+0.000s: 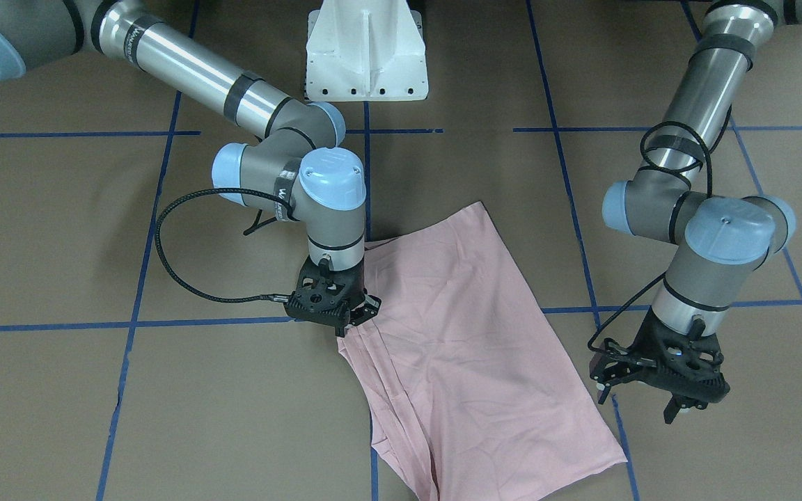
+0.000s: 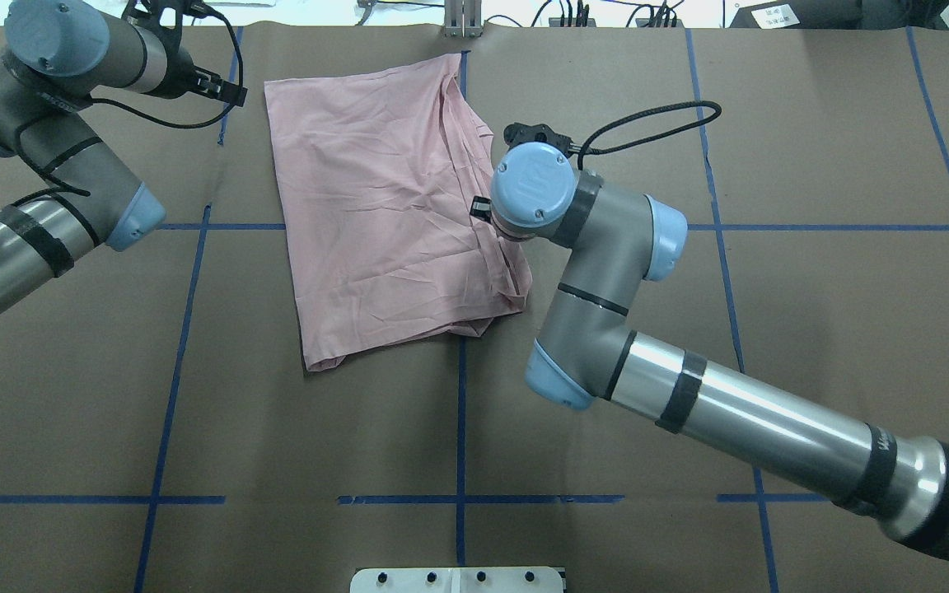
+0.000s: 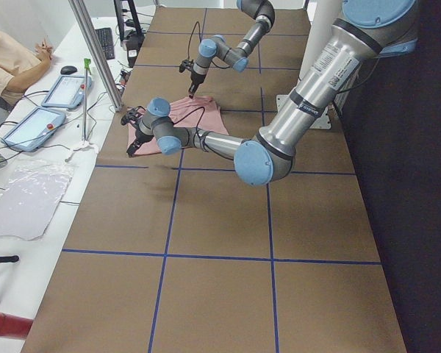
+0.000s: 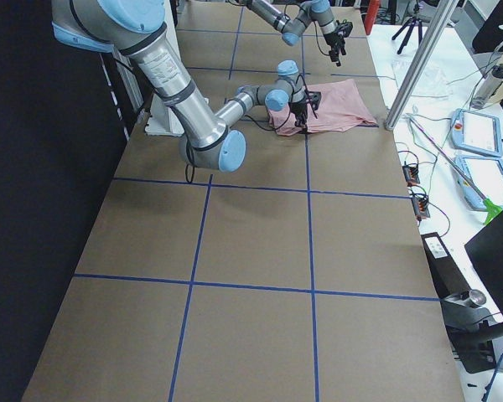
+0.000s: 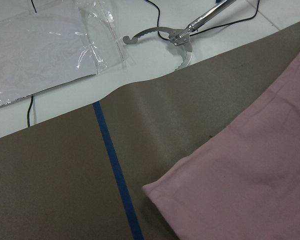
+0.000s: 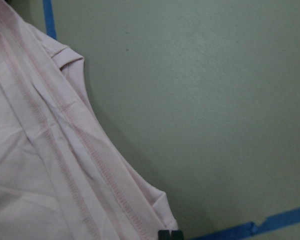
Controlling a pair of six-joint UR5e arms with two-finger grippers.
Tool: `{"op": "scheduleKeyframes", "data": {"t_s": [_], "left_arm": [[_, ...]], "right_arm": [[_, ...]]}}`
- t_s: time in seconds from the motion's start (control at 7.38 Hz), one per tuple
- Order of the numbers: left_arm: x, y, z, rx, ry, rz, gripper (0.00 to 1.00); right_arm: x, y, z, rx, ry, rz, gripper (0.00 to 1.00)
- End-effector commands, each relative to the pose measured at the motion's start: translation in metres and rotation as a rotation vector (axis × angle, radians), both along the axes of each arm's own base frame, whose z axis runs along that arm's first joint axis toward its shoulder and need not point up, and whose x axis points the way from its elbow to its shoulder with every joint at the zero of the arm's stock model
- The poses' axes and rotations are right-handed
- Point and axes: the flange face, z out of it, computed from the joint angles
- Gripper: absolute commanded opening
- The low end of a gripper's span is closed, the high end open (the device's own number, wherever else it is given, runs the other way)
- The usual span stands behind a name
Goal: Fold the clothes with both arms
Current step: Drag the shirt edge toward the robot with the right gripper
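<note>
My right gripper needs to let go of the T-shirt's hemmed edge on the bare brown table (image 1: 269,193) between blue tape lines near the white pedestal.
The pale pink T-shirt (image 1: 457,327) lies folded and plain side up on the brown table (image 2: 376,206), its layered hems bunched along one side (image 6: 40,165). My right gripper (image 1: 357,316) points down at that hemmed edge and looks shut on the T-shirt's edge; a black fingertip (image 6: 165,234) touches the cloth in the right wrist view. In the overhead view the right wrist hides this gripper. My left gripper (image 1: 638,403) hangs open and holds nothing, just off the shirt's far corner (image 5: 250,185), apart from the cloth.
The white pedestal (image 1: 366,56) stands at the robot's side of the table. Blue tape lines (image 2: 460,428) cross the brown surface. Beyond the far edge lie a plastic sheet (image 5: 40,45), a metal grabber tool (image 5: 175,37) and tablets (image 3: 59,92); a person (image 3: 7,51) sits there.
</note>
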Motion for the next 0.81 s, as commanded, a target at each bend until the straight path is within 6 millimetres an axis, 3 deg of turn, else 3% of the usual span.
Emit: {"op": "scheduleKeyframes", "data": {"t_s": [0.0, 0.14, 0.27, 0.68], "left_arm": [[0.003, 0.003, -0.008, 0.012, 0.008, 0.005, 1.0], [0.009, 0.007, -0.009, 0.013, 0.012, 0.012, 1.0], [0.011, 0.008, -0.009, 0.014, 0.011, 0.016, 1.0], [0.013, 0.01, -0.013, 0.018, 0.015, 0.019, 1.0]], "right_arm": [[0.018, 0.1, 0.018, 0.065, 0.012, -0.05, 0.0], [0.031, 0.136, 0.029, 0.093, 0.008, -0.068, 0.0], [0.041, 0.152, 0.038, 0.082, 0.004, -0.065, 0.0], [0.051, 0.156, 0.062, 0.085, 0.041, -0.071, 0.0]]}}
